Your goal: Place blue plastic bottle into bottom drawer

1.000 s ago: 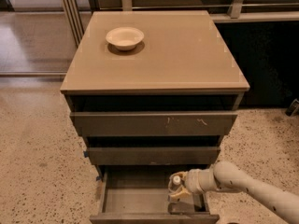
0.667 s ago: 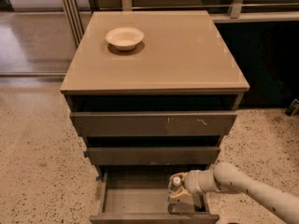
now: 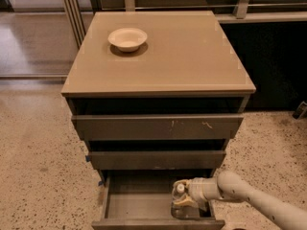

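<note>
Next, my gripper lets go of the plastic bottle on the bottom drawer's inside (image 3: 176, 210), close behind that drawer's front panel.
The bottom drawer (image 3: 129, 205) is pulled open at the foot of the cabinet, a shallow grey-brown tray. The clear plastic bottle (image 3: 180, 202) sits inside it at the right side, its white cap up, its clear body low in the tray. My gripper (image 3: 184, 196) comes in from the lower right on a white arm and is down in the drawer, with its pale fingers around the bottle's upper part.
A cream bowl (image 3: 127, 38) stands on the cabinet top (image 3: 182, 56) at the back left. The scratched top drawer (image 3: 158, 126) and middle drawer (image 3: 156, 159) are each slightly out. Speckled floor lies on both sides; dark shelving stands at the right.
</note>
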`<move>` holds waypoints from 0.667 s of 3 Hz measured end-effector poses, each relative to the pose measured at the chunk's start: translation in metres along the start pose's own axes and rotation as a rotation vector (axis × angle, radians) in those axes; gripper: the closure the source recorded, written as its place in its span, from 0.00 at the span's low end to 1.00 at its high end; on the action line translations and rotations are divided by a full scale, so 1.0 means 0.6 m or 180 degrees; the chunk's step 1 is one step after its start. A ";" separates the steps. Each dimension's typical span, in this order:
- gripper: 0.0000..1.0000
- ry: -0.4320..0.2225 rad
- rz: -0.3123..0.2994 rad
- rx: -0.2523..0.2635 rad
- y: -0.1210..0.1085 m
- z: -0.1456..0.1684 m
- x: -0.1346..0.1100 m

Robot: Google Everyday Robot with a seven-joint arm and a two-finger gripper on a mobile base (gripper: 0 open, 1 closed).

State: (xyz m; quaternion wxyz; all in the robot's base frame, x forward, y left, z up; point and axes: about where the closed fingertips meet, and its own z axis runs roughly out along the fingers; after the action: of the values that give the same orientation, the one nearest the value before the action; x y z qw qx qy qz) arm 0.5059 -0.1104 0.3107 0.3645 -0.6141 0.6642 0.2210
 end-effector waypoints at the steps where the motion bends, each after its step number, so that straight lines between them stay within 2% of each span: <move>1: 1.00 -0.0024 0.0001 0.0017 -0.010 0.026 0.025; 2: 1.00 -0.0024 0.0019 0.0015 -0.022 0.048 0.046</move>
State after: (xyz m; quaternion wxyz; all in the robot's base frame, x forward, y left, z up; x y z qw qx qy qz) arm 0.5257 -0.1093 0.2736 0.3678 -0.6105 0.6651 0.2229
